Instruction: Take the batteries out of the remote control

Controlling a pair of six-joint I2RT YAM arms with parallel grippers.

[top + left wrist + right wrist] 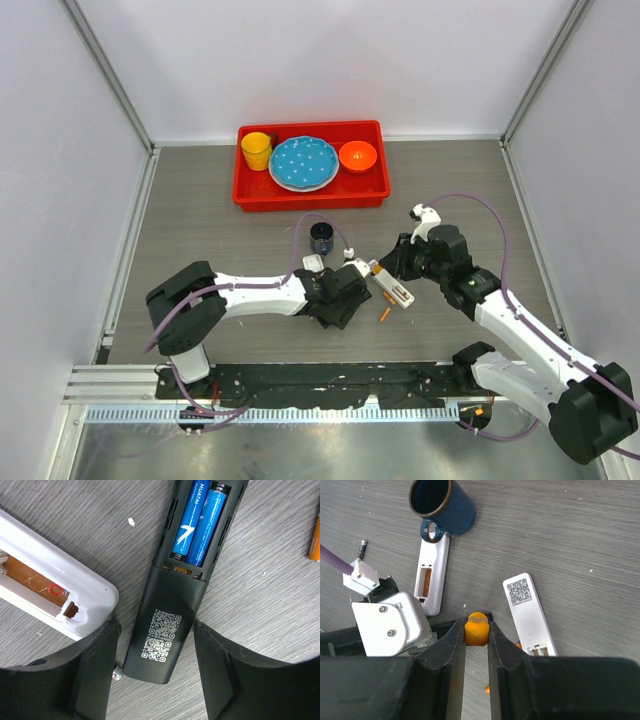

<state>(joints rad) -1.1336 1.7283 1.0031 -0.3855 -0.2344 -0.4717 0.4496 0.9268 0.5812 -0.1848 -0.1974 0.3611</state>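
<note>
The black remote slants between my open left fingers at the QR code, so I should line up and grip it nearer the battery compartment [180,592].
A black remote [175,595] lies back-up with its cover off, and two blue batteries [200,522] sit side by side in its compartment. My left gripper [155,626] is open, with one finger on each side of the remote's near end, not touching it. A loose orange battery [315,540] lies on the table to the right and also shows in the top view [384,314]. My right gripper [476,625] is shut on a screwdriver, just beside the left wrist [345,288].
A white remote [55,592] with an open, empty compartment lies left of the black one. Another white remote [529,615] lies back-up at the right. A dark blue mug [322,237] stands behind. A red tray [311,190] holding dishes is at the back.
</note>
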